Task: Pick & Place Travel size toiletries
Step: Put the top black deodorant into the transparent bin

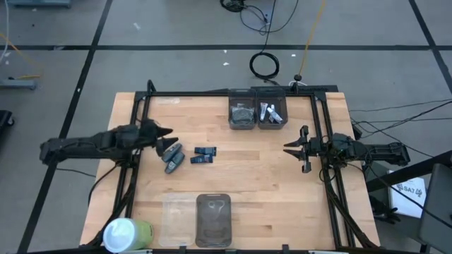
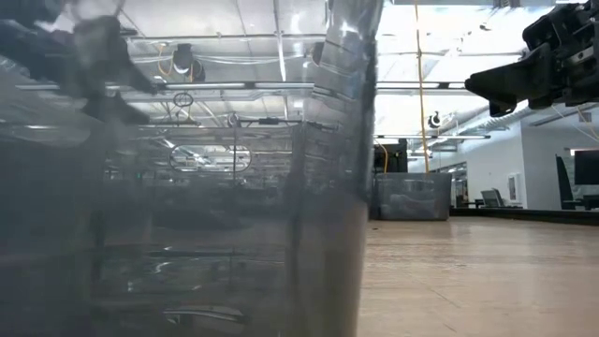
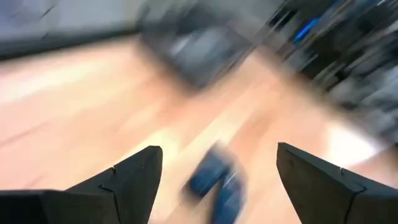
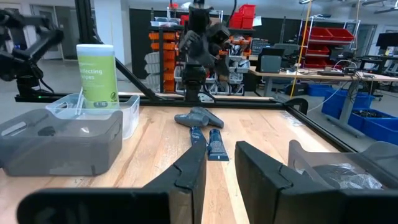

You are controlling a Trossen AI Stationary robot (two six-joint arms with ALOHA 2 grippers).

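My left gripper needs to next move in and close on the grey bottle that is farther from the clear bin.
Two grey oblong bottles (image 1: 172,156) and two dark blue packs (image 1: 203,155) lie flat on the wooden table (image 1: 268,183), left of its middle. In the right wrist view the bottles (image 4: 198,116) and the packs (image 4: 211,143) lie straight ahead. My left gripper (image 1: 167,134) hovers open just left of and above the bottles. Its wrist view is blurred, with the blue packs (image 3: 217,180) showing between the spread fingers of the gripper (image 3: 217,152). My right gripper (image 1: 291,147) waits level at the table's right side, a narrow gap between its fingers (image 4: 221,168) and nothing in it.
Two dark bins stand at the far edge, one with clear plastic packets (image 1: 242,113), one with white tubes (image 1: 271,113). A clear bin (image 1: 179,217) and a dark bin (image 1: 213,219) stand at the near edge, and a white-and-green cylinder (image 1: 127,233) at the near left corner. The dark bin's wall (image 2: 187,187) blocks the low view.
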